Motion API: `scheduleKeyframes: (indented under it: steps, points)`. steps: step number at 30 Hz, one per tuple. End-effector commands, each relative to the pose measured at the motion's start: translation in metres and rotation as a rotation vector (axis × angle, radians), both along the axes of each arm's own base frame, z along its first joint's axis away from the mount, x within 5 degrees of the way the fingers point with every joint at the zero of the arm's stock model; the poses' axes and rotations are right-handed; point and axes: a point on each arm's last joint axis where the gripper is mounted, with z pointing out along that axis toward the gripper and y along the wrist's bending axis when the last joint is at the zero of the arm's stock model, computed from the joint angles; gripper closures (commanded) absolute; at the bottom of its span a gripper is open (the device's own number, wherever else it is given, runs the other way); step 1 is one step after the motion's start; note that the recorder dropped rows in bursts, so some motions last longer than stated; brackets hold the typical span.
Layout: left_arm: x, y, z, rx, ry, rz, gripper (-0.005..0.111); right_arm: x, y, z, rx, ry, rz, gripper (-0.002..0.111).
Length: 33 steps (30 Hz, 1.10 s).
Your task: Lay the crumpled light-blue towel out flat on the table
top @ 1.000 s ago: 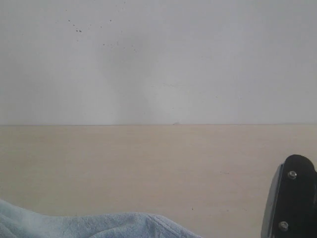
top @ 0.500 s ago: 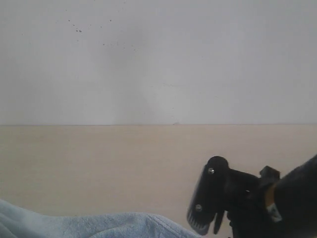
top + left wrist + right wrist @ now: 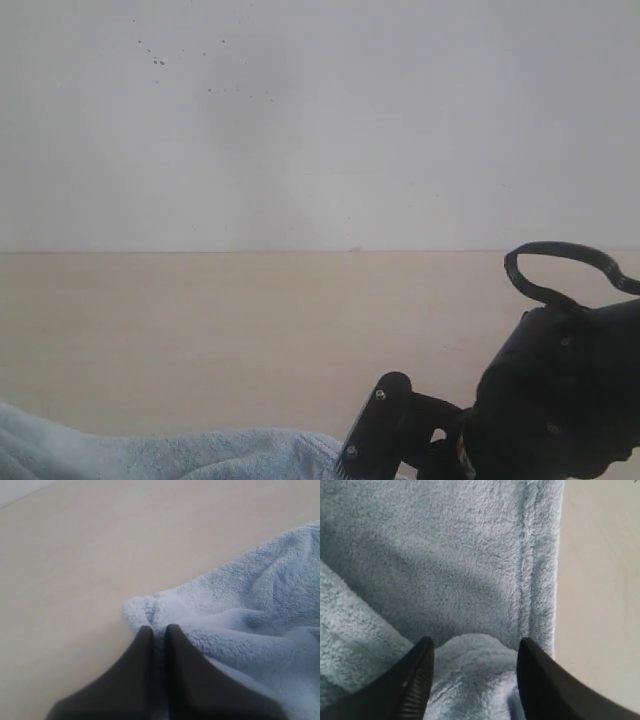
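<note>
My right gripper will pinch the towel's raised fold (image 3: 476, 655) beside its stitched hem and pull it out past the hem.
The light-blue towel (image 3: 150, 455) lies crumpled at the table's (image 3: 250, 330) near left edge in the exterior view. In the left wrist view my left gripper (image 3: 159, 630) is shut on a bunched corner of the towel (image 3: 250, 610), with cloth pinched between the dark fingers. My right gripper (image 3: 475, 645) stands open over the towel (image 3: 445, 555), its jaws on either side of a raised fold beside the stitched hem (image 3: 524, 555). From the exterior view the right gripper (image 3: 352, 465) sits low at the towel's right end. The left gripper is out of that view.
A white wall (image 3: 320, 120) rises behind the far edge of the table. Bare beige table (image 3: 75, 555) stretches beyond the towel's corner, and more of it (image 3: 600, 580) shows past the hem. The black right arm (image 3: 560, 400) fills the lower right corner.
The right arm has swept in from the right edge toward the left and dropped lower, ending at the towel's right end. The towel has barely shifted.
</note>
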Motion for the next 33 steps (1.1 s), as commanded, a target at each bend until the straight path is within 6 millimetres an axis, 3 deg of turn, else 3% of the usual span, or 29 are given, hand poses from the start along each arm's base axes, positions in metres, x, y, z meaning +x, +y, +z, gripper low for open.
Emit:
scheduleKeyframes:
  steps: [1, 5, 12, 16, 19, 22, 24, 26, 28, 33]
  points:
    - [-0.0004, 0.0006, -0.0006, 0.003, -0.008, -0.003, 0.103, -0.0007, -0.0013, -0.0004, -0.007, 0.023, -0.066, 0.065]
    - [-0.0004, 0.0006, -0.0006, 0.003, -0.008, -0.003, 0.103, -0.0031, -0.0049, -0.0011, -0.039, 0.052, -0.104, 0.081]
    - [-0.0004, 0.0006, -0.0006, 0.003, -0.008, -0.003, 0.103, -0.0036, -0.0055, -0.0012, -0.033, 0.061, -0.167, 0.085]
    - [-0.0004, 0.0006, -0.0006, 0.003, -0.008, -0.003, 0.103, -0.0008, -0.0019, -0.0005, 0.020, 0.037, -0.209, 0.109]
    - [-0.0004, 0.0006, -0.0006, 0.003, -0.008, -0.003, 0.103, 0.0005, -0.0001, 0.0000, 0.052, 0.028, -0.253, 0.108]
    - [-0.0004, 0.0006, -0.0006, 0.003, -0.008, -0.003, 0.103, -0.0003, -0.0012, -0.0003, 0.038, 0.036, -0.254, 0.098]
    - [-0.0004, 0.0006, -0.0006, 0.003, -0.008, -0.003, 0.103, -0.0012, -0.0024, -0.0006, 0.020, 0.043, -0.241, 0.081]
    - [-0.0003, 0.0005, -0.0004, 0.002, -0.010, -0.003, 0.103, -0.0020, -0.0035, -0.0008, 0.008, 0.051, -0.241, 0.053]
    - [-0.0003, 0.0005, -0.0004, 0.002, -0.010, -0.003, 0.103, -0.0020, -0.0034, -0.0013, 0.008, 0.052, -0.248, 0.038]
    - [-0.0005, 0.0001, -0.0006, -0.004, -0.006, -0.003, 0.103, -0.0009, -0.0016, -0.0009, 0.032, 0.043, -0.258, 0.054]
